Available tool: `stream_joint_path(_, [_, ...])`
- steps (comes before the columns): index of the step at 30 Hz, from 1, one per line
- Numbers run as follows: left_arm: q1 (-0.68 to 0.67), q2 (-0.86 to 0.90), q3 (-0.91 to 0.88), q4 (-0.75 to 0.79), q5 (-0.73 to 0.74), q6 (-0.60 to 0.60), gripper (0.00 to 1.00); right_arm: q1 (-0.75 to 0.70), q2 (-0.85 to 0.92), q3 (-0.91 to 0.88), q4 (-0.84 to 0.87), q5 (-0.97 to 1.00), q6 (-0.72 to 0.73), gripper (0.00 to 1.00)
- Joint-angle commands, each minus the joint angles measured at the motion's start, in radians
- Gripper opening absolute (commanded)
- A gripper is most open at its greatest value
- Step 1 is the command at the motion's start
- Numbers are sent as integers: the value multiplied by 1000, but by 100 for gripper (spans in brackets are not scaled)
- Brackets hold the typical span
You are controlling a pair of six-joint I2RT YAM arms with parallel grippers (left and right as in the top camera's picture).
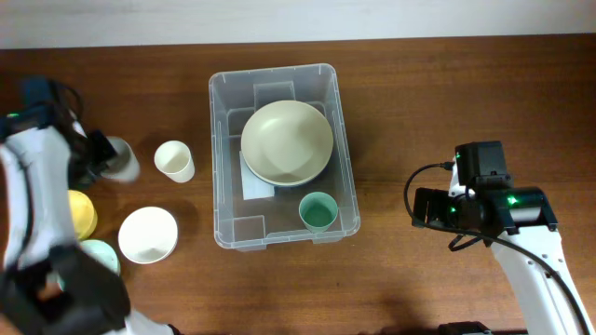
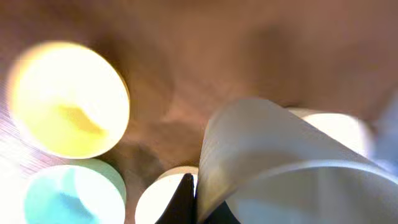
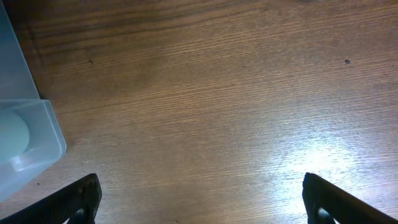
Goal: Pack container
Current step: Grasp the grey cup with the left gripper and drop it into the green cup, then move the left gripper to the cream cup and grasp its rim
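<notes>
The grey cup will go down inside the teal cup (image 1: 318, 208) in the clear container, set there by my left gripper.
The clear container (image 1: 222, 140) stands mid-table and holds a large pale green bowl (image 1: 287, 141) and a teal cup (image 1: 318, 211). My left gripper (image 1: 102, 158) is shut on the wall of a grey cup (image 1: 122, 159) at the far left. In the left wrist view the fingers (image 2: 193, 200) pinch that cup's rim (image 2: 261, 149), which is lifted and tilted over the bowls. My right gripper (image 1: 417, 207) is open and empty to the right of the container. In the right wrist view it (image 3: 202, 202) hangs over bare wood, with the container's corner (image 3: 28, 134) at the left.
A white cup (image 1: 174, 160) stands between the grey cup and the container. A yellow bowl (image 1: 82, 212), a white bowl (image 1: 147, 234) and a mint bowl (image 1: 99, 253) sit at the front left. They also show in the left wrist view: yellow (image 2: 65, 99), mint (image 2: 71, 196), white (image 2: 161, 196).
</notes>
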Motion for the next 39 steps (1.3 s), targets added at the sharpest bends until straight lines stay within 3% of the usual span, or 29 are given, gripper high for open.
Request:
stream_joint_path(1, [-78, -257, 84, -15, 95, 5, 1, 5, 1, -2, 9, 5, 8, 99])
stream_joint_path(8, [-479, -338, 74, -35, 97, -38, 0, 5, 1, -2, 8, 5, 8, 99])
stream_joint_path(10, [-632, -284, 64, -35, 97, -74, 1, 5, 1, -2, 6, 5, 8, 99])
stream_joint_path(18, [-920, -11, 63, -32, 130, -82, 0, 5, 1, -2, 3, 5, 8, 99])
stream_joint_path(30, [-993, 110, 63, -66, 157, -87, 1, 5, 1, -2, -3, 5, 8, 99])
stream_joint_path(31, [-993, 110, 63, -69, 157, -86, 5, 5, 1, -2, -3, 5, 8, 99])
stream_joint_path(33, [-993, 110, 63, -77, 156, -86, 56, 5, 1, -2, -3, 5, 8, 99])
stream_joint_path(39, [-962, 82, 68, -92, 117, -87, 58, 5, 1, -2, -3, 5, 8, 99])
